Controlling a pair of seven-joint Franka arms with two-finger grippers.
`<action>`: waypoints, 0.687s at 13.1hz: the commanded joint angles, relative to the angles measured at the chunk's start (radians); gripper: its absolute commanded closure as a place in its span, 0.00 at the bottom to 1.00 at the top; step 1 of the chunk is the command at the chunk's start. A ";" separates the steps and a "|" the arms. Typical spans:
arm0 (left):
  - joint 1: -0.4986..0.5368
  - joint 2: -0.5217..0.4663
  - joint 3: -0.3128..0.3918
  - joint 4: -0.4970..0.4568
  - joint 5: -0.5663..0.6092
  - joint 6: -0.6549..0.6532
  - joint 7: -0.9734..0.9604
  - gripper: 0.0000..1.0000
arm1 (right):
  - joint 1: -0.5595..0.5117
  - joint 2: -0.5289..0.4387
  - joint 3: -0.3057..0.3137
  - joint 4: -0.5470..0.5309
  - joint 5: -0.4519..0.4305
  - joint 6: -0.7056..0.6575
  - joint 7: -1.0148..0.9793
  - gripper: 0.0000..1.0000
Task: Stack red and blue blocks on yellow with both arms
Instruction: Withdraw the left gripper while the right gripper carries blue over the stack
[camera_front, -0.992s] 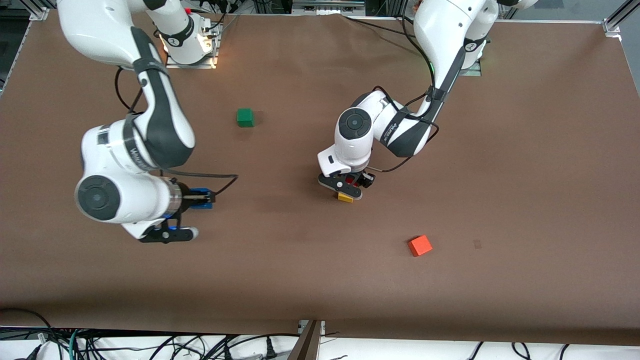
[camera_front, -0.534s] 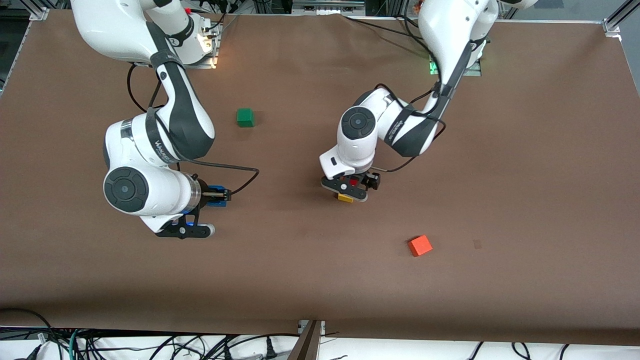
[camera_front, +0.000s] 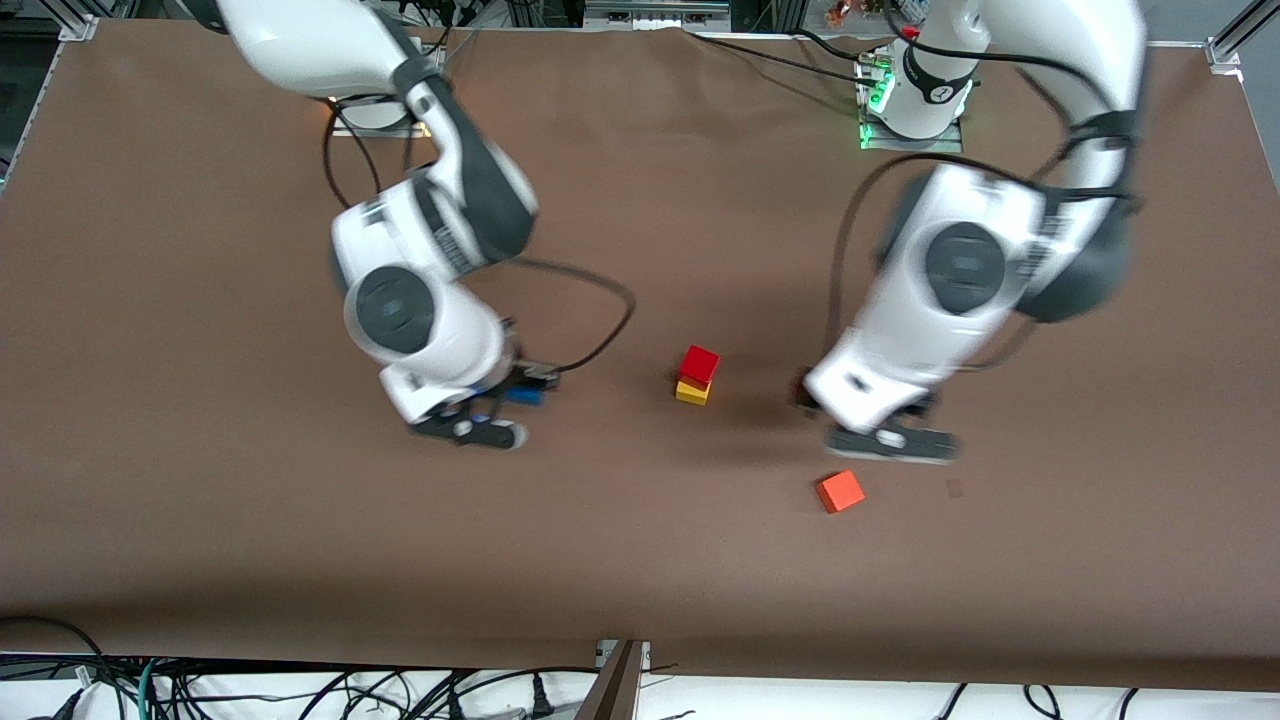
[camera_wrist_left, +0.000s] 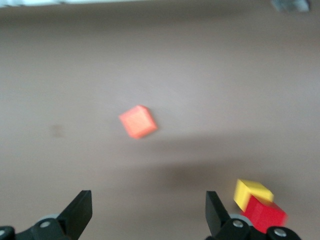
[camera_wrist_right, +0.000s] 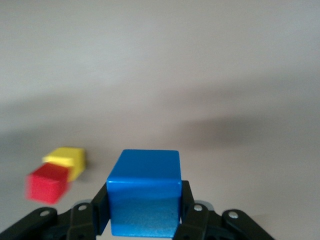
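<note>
My right gripper has the blue block, now held above the table, to place. It will let go of it on top of the red block (camera_front: 699, 361) (camera_wrist_right: 48, 185) that sits on the yellow cube.
The red block (camera_front: 699, 364) sits on the yellow cube (camera_front: 692, 391) mid-table; both also show in the left wrist view, red (camera_wrist_left: 264, 214) on yellow (camera_wrist_left: 252, 192), and in the right wrist view, red (camera_wrist_right: 47, 182) and yellow (camera_wrist_right: 66, 158). My right gripper (camera_front: 497, 405) is shut on the blue block (camera_wrist_right: 145, 198) and holds it above the table, toward the right arm's end from the stack. A bit of blue (camera_front: 520, 396) shows under that hand. My left gripper (camera_wrist_left: 148, 212) is open and empty, its hand (camera_front: 880, 420) up over the table toward the left arm's end from the stack.
An orange cube (camera_front: 840, 491) lies nearer the front camera than the stack, just below my left hand; it also shows in the left wrist view (camera_wrist_left: 138, 121). The green cube is hidden by the right arm.
My left gripper let go of the red block on the yellow cube and swung away toward the left arm's end. My right gripper carried the blue block toward the stack.
</note>
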 joint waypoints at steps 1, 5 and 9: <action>0.134 -0.093 -0.015 0.009 -0.023 -0.030 0.009 0.00 | 0.118 0.034 0.006 0.013 -0.021 0.116 0.208 0.79; 0.250 -0.167 -0.021 -0.004 -0.049 -0.122 0.096 0.00 | 0.242 0.098 0.006 0.013 -0.113 0.233 0.301 0.79; 0.288 -0.159 -0.018 -0.008 -0.053 -0.180 0.106 0.00 | 0.262 0.141 0.007 0.013 -0.115 0.372 0.298 0.79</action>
